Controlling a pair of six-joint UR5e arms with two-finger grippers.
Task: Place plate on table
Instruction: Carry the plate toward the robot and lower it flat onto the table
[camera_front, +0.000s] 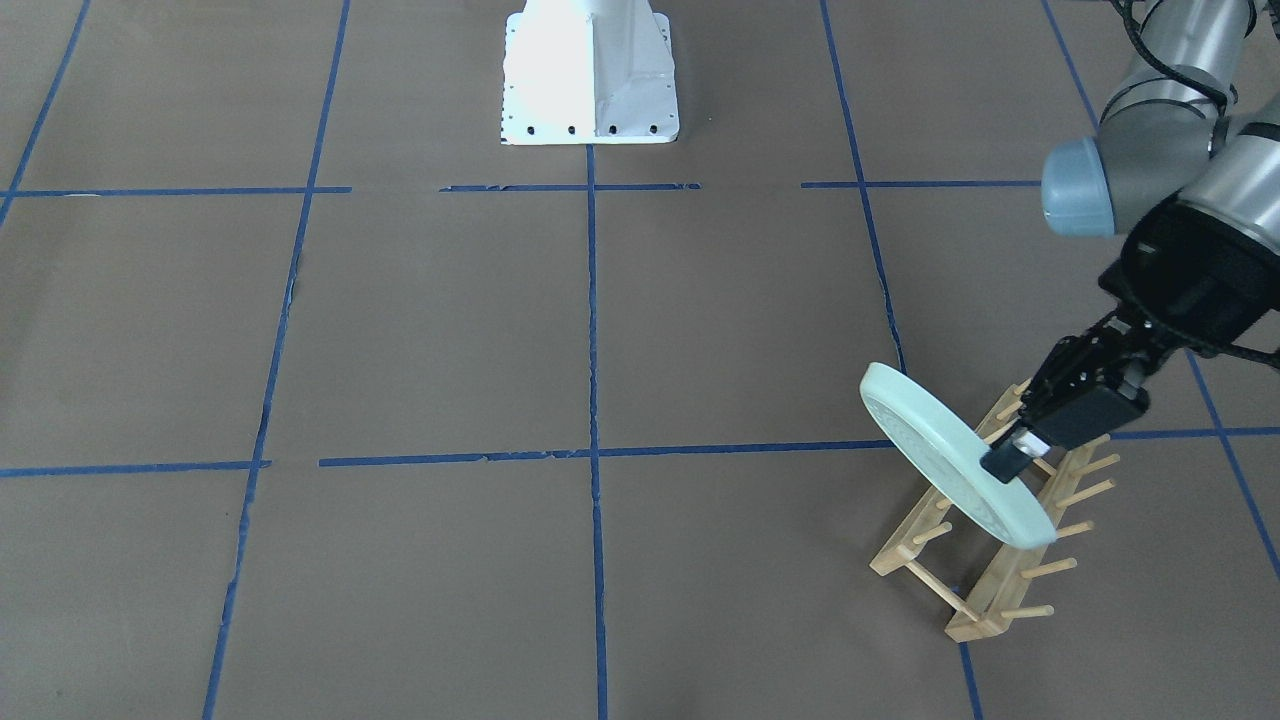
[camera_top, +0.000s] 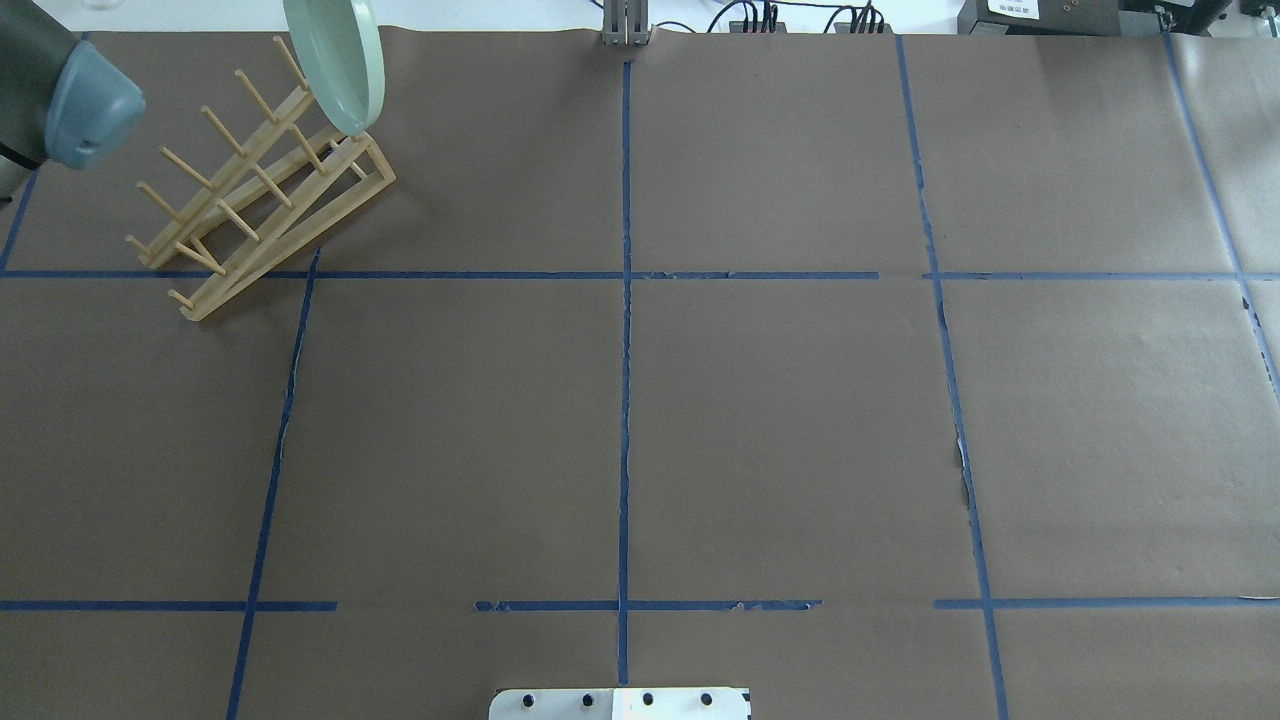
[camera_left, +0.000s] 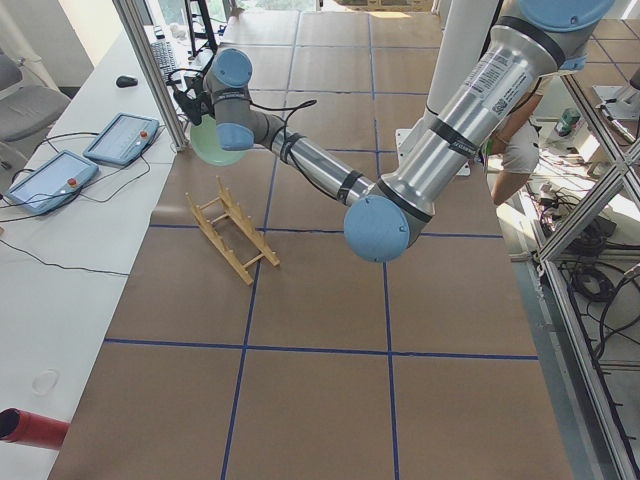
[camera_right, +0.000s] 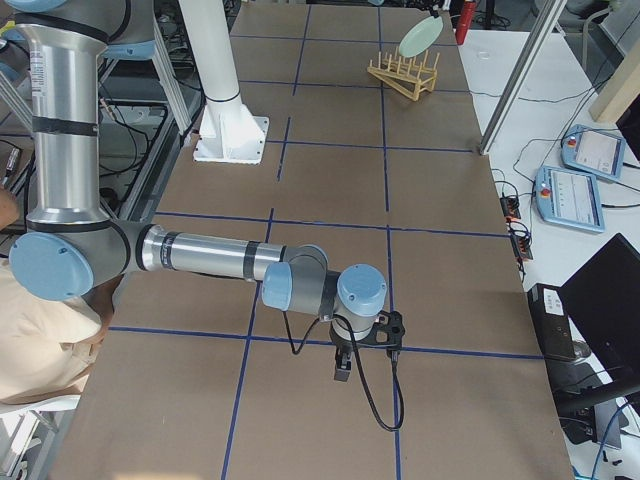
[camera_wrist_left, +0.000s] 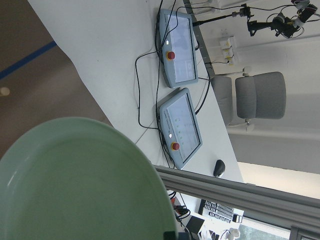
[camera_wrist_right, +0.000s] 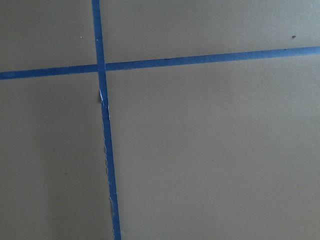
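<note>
The left gripper needs to release the plate flat on the table (camera_front: 769, 306) between the white metal base and the peg rack.
My left gripper (camera_front: 1012, 458) is shut on the rim of the pale mint-green plate (camera_front: 945, 455) and holds it tilted on edge, above the far end of the wooden peg rack (camera_front: 985, 545). The plate also shows in the overhead view (camera_top: 340, 60), the exterior left view (camera_left: 208, 148), the exterior right view (camera_right: 420, 37) and large in the left wrist view (camera_wrist_left: 75, 185). The brown paper table (camera_front: 600, 330) lies below. My right gripper (camera_right: 342, 372) hangs low over the table, far from the plate; I cannot tell whether it is open or shut.
The white metal base (camera_front: 590, 80) stands at the robot's side of the table. A white bench with two control tablets (camera_wrist_left: 180, 50) and an aluminium post (camera_left: 150, 70) borders the table just beyond the rack (camera_top: 260, 190).
</note>
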